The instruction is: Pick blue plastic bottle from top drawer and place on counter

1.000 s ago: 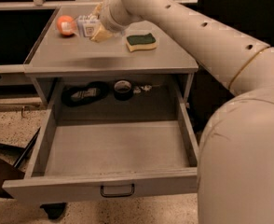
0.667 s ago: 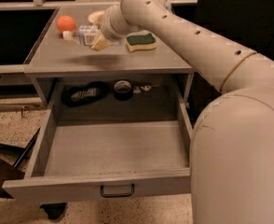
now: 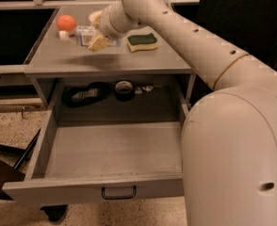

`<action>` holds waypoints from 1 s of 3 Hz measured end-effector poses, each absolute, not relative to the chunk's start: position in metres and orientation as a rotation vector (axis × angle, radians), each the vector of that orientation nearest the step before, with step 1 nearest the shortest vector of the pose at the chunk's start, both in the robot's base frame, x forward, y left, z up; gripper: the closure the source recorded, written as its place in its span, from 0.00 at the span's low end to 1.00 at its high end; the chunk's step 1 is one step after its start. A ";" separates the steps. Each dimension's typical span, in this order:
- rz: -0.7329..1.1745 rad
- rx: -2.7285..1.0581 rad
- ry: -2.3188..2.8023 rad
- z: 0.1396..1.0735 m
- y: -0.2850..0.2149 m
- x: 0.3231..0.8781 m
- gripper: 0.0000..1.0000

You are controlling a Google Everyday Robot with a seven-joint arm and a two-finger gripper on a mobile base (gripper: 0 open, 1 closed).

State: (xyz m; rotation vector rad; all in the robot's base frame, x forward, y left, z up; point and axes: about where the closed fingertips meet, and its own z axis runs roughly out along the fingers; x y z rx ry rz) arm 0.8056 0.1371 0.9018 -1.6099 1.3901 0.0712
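Next, my gripper releases the blue plastic bottle on the counter (image 3: 89, 51) between the orange ball and the drawer.
The blue plastic bottle (image 3: 84, 36) lies sideways over the back left of the counter (image 3: 143, 62), its white cap pointing left towards an orange ball. My gripper (image 3: 99, 40) reaches in from the right and is shut on the bottle's right end, with one pale yellow finger (image 3: 98, 43) showing in front of it. A shadow lies on the counter below the gripper; I cannot tell if the bottle touches the surface. The top drawer (image 3: 49, 189) is pulled fully open below, with nothing in it, and its dark handle (image 3: 118, 192) is on the front panel.
An orange ball (image 3: 66, 22) sits at the counter's back left, right next to the bottle cap. A green and yellow sponge (image 3: 142, 41) lies right of the gripper. A dark pouch (image 3: 84, 94) and a black tape roll (image 3: 124, 89) lie in the recess behind the drawer.
My gripper has carried the bottle a little to the left and lower over the counter, closer to the orange ball. The drawer has not moved.
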 end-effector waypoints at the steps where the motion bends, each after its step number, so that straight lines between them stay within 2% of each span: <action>1: 0.142 -1.636 1.411 0.894 0.145 0.806 1.00; 3: 0.306 -1.697 1.490 0.858 0.152 0.804 1.00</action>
